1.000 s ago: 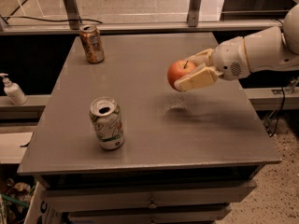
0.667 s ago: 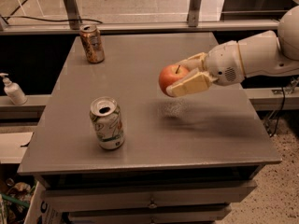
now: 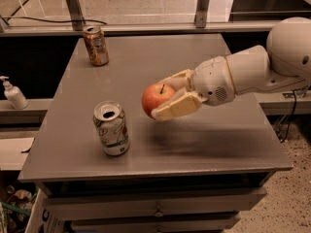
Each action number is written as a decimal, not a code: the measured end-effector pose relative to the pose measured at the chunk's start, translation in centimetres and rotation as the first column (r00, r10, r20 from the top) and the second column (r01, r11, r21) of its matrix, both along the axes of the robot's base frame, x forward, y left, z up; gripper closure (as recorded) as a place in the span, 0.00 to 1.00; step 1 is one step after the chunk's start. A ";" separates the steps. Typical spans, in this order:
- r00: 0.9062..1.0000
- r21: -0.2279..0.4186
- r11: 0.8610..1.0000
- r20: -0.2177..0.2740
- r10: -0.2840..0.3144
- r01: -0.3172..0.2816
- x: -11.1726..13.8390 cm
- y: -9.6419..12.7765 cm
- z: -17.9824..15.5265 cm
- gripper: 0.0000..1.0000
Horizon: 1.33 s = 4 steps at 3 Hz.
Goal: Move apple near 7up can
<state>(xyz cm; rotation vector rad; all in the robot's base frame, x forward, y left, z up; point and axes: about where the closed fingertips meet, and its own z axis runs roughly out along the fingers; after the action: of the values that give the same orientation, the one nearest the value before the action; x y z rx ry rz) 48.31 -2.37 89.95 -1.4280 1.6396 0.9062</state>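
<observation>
My gripper will release the apple on the grey table snug (image 3: 140, 136) beside the 7up can, on the side that faces my arm. The apple is now held above the table.
My gripper (image 3: 167, 97) is shut on the red-orange apple (image 3: 155, 99) and holds it above the grey table (image 3: 214, 135), stem up. The white arm reaches in from the right. The 7up can (image 3: 112, 128), white with green and red markings and an open silver top, stands upright on the table's front left. The apple hangs a short way to the right of the can and slightly higher, not touching it.
An orange-brown can (image 3: 95, 45) stands upright at the table's back left corner. A white pump bottle (image 3: 13, 94) stands on a ledge to the left. A metal rail and posts run behind the table. Drawers sit below the tabletop.
The gripper has carried the apple leftward and toward the front of the table, closer to the 7up can. Both cans have stayed in place.
</observation>
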 end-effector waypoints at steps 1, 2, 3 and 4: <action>0.999 -0.010 0.999 -0.017 0.050 -0.050 -2.0 1.7 -1.2 1.00; 0.995 -0.027 0.995 -0.026 0.097 -0.098 -3.6 3.3 -2.5 1.00; 0.992 -0.062 0.990 -0.029 0.126 -0.128 -4.0 4.0 -4.5 1.00; 0.988 -0.090 0.984 -0.028 0.150 -0.152 -4.0 4.5 -6.2 1.00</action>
<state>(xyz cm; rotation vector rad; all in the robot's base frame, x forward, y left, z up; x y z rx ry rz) 44.29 2.09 83.79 -1.6282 1.6236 0.9436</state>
